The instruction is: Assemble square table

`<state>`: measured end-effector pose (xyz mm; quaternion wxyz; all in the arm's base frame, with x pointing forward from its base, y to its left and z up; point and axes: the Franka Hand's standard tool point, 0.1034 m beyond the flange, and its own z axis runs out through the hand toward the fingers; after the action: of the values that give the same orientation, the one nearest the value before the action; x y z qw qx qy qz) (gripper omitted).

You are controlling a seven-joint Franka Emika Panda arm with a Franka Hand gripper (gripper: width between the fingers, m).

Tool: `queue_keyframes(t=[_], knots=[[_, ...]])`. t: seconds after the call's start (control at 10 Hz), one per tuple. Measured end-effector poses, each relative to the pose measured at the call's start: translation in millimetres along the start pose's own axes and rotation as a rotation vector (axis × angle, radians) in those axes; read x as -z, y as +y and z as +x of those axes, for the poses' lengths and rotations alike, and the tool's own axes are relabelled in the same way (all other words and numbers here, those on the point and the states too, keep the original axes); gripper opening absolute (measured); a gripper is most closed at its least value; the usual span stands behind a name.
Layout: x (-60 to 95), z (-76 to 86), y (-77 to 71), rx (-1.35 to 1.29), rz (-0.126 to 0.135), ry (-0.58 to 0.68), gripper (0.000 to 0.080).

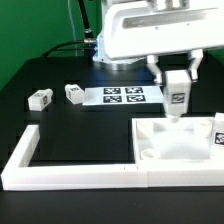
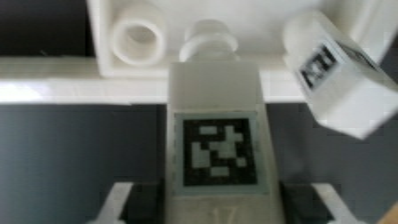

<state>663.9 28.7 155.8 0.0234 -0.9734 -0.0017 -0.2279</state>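
Observation:
Next, the gripper releases the white leg upright in the slab's empty corner socket (image 1: 150, 154) (image 2: 139, 41) nearest the front border side.
My gripper (image 1: 178, 84) is shut on a white leg (image 1: 178, 98) with a black-and-white tag and holds it upright over the near edge of the square table slab (image 1: 160, 148), which lies at the exterior view's lower right. In the wrist view the held leg (image 2: 217, 120) fills the middle between my fingers (image 2: 125, 205). Its tip is close beside a round corner socket (image 2: 139, 38) of the slab (image 2: 54, 88). A second leg (image 1: 218, 136) stands at the slab's right side and also shows in the wrist view (image 2: 342, 78). Two more legs (image 1: 40, 98) (image 1: 74, 93) lie on the table at the left.
The marker board (image 1: 125, 96) lies flat behind the slab, just left of my gripper. The long white L-shaped border wall (image 1: 60, 175) runs along the front and up the left side. The slab rests against it.

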Motion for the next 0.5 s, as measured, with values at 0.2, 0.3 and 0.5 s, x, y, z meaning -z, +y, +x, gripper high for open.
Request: queue_keyframes(t=[0.2, 0.3, 0.5], knots=[[-4.3, -13.7, 8.9, 0.012, -0.034, 0.043, 0.029], [-3.2, -9.9, 8.3, 0.012, -0.031, 0.045, 0.029], [-4.7, -13.3, 13.0, 0.026, -0.039, 0.047, 0.029]])
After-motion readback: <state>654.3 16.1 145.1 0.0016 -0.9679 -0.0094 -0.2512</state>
